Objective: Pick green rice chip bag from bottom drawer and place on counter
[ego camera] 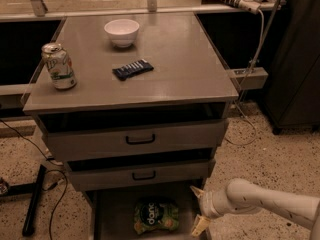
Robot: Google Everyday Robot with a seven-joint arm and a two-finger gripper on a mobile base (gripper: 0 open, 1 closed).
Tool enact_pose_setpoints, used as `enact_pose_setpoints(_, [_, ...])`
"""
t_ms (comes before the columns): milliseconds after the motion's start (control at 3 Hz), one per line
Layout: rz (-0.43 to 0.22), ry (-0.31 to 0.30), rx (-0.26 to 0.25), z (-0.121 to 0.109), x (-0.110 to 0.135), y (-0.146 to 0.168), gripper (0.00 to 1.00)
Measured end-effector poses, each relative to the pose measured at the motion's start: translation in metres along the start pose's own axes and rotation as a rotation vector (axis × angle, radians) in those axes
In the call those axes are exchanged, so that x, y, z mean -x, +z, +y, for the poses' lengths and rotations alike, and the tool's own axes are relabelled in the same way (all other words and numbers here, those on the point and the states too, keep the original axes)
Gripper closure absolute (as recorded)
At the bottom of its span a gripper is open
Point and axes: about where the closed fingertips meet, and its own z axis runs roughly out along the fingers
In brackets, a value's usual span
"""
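Note:
The gripper will next go to the end of the green rice chip bag (pixel 173 216) that faces the white arm and close there.
The green rice chip bag (pixel 155 216) lies flat on the floor of the open bottom drawer (pixel 112 219), at its middle front. My gripper (pixel 198 209) is low at the drawer's right edge, just right of the bag and apart from it. Its two pale fingers are spread open, one up and one down, and hold nothing. The white arm reaches in from the lower right. The counter (pixel 185 71) is the grey cabinet top above.
On the counter stand a white bowl (pixel 122 32) at the back, a green-white soda can (pixel 59 66) at the left and a dark blue wrapper (pixel 132 69) in the middle. Two grey drawers with black handles (pixel 140 140) sit above the bottom drawer. Cables and a black leg (pixel 34 199) lie on the floor at the left.

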Motion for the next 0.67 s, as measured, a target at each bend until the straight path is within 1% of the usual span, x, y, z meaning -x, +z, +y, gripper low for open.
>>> enact_pose_setpoints(333, [-0.015,-0.022,0.005,0.0,-0.002,0.024,0.0])
enact_pose_setpoints(667, [-0.055,-0.055,0.013,-0.004,-0.007,0.061,0.0])
